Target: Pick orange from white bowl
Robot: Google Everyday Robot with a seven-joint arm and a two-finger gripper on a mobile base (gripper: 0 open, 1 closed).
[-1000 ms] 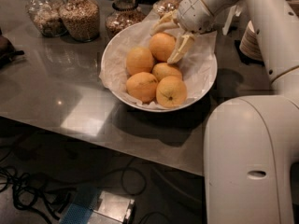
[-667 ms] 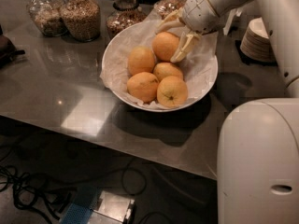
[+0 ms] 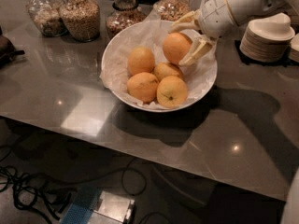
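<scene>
My gripper is to release the orange on the white paper behind the front orange, at the bowl's side (image 3: 192, 67) nearest the saucers.
The white bowl (image 3: 117, 50), wide and lined with crinkled white paper, stands on the grey table and holds several oranges. My gripper (image 3: 180, 45) reaches in from the upper right over the bowl's far right side. Its cream fingers (image 3: 197, 52) are shut on the orange (image 3: 174, 46), one above it and one below. The orange sits raised at the back right of the pile, just above the other fruit. Smaller oranges lie below it at the left (image 3: 141, 59), the front left (image 3: 142, 87) and the front (image 3: 172, 91).
Several glass jars (image 3: 80, 14) of grains stand behind the bowl along the back edge. A stack of small white saucers (image 3: 267, 37) sits at the right, close to my arm. A dark object (image 3: 6, 48) lies at the far left. Cables lie on the floor below the table.
The gripper and the orange in it have shifted slightly to the right, away from the pile. The arm's large white body has left the lower right of the view.
</scene>
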